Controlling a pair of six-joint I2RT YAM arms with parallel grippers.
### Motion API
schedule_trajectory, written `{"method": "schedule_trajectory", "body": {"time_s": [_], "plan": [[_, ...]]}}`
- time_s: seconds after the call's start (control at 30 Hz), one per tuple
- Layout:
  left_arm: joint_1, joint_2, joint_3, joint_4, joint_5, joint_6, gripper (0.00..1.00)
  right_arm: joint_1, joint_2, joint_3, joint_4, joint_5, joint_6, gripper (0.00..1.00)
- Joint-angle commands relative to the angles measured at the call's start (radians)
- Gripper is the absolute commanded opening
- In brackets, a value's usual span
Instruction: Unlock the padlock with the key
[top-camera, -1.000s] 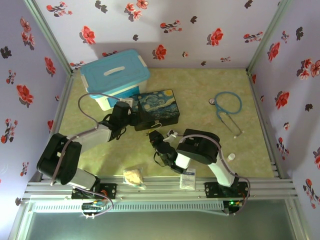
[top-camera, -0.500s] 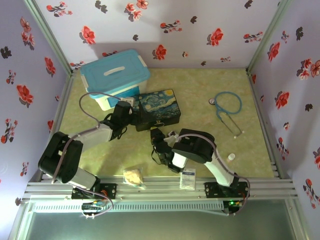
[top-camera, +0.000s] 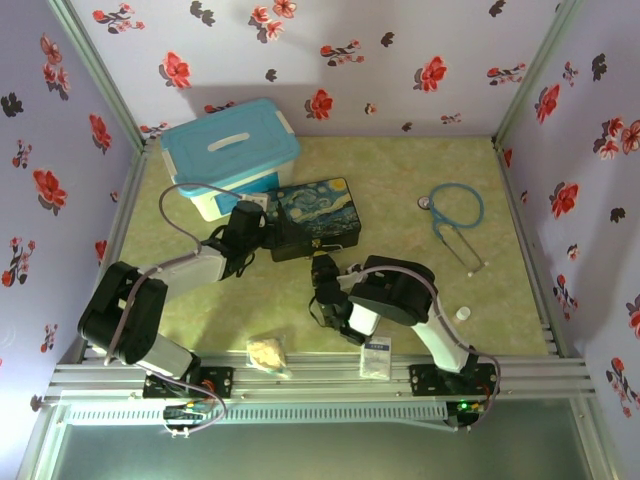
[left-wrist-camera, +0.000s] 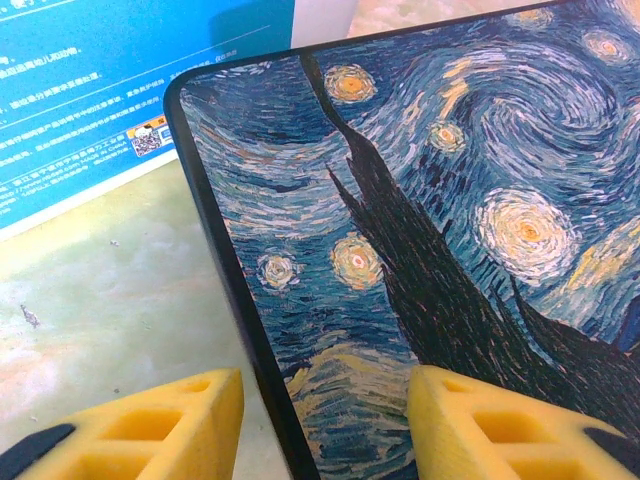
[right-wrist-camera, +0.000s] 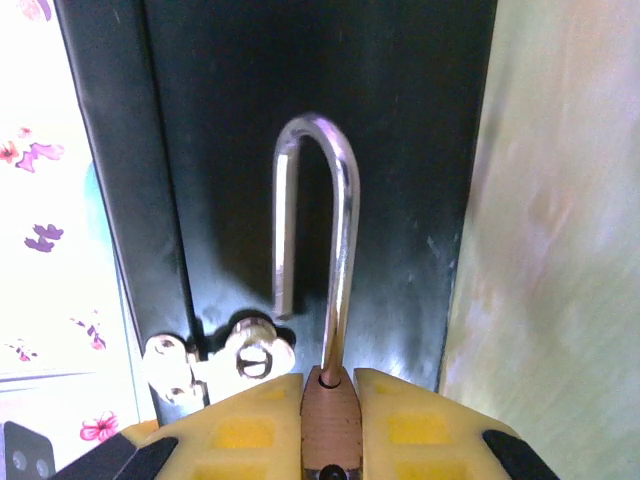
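Note:
The padlock, now in front of the tin box's dark side, will be put down by my right gripper on the table (top-camera: 366, 274) by the tin box's near corner, toward the stethoscope.
My right gripper (right-wrist-camera: 330, 382) is shut on the brass body of the padlock (right-wrist-camera: 331, 425). Its silver shackle (right-wrist-camera: 345, 200) stands open, the free leg hanging loose in front of the dark side of the painted tin box (right-wrist-camera: 400, 150). A silver hasp (right-wrist-camera: 255, 355) sits on that side, just left of the padlock. From above, the right gripper (top-camera: 322, 268) is at the box's near side (top-camera: 318, 215). My left gripper (left-wrist-camera: 325, 400) is open, its fingers (left-wrist-camera: 170, 425) straddling the edge of the box lid (left-wrist-camera: 450, 200). The key is out of view.
A white tub with a blue lid (top-camera: 230, 150) stands behind the tin box. A blue stethoscope (top-camera: 455, 215) lies at the right, a small white cap (top-camera: 463, 313) nearer. A small packet (top-camera: 376, 357) and a crumpled yellowish lump (top-camera: 266, 353) lie by the near edge.
My right gripper has moved a little up and right, closer to the tin box's near side. The left gripper has stayed at the box's left end.

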Motion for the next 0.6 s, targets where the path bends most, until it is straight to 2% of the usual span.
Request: {"method": "schedule_trajectory", "body": {"time_s": [0.0,0.1,0.27,0.4,0.57], "plan": [[0.011,0.067,-0.042,-0.233,-0.087,0.021,0.46,-0.006,-0.019,-0.048,-0.073,0.059,-0.034,0.00],[0.010,0.068,-0.042,-0.230,-0.088,0.019,0.46,-0.016,-0.040,-0.076,-0.073,0.024,-0.070,0.00],[0.012,0.064,-0.038,-0.236,-0.089,0.014,0.46,-0.067,-0.083,-0.167,-0.074,-0.144,-0.093,0.00],[0.012,0.059,-0.039,-0.224,-0.085,0.005,0.46,-0.096,-0.116,-0.247,-0.080,-0.178,-0.079,0.00],[0.010,0.052,-0.030,-0.229,-0.084,0.005,0.46,-0.124,-0.174,-0.304,-0.219,-0.276,-0.027,0.00]]}}
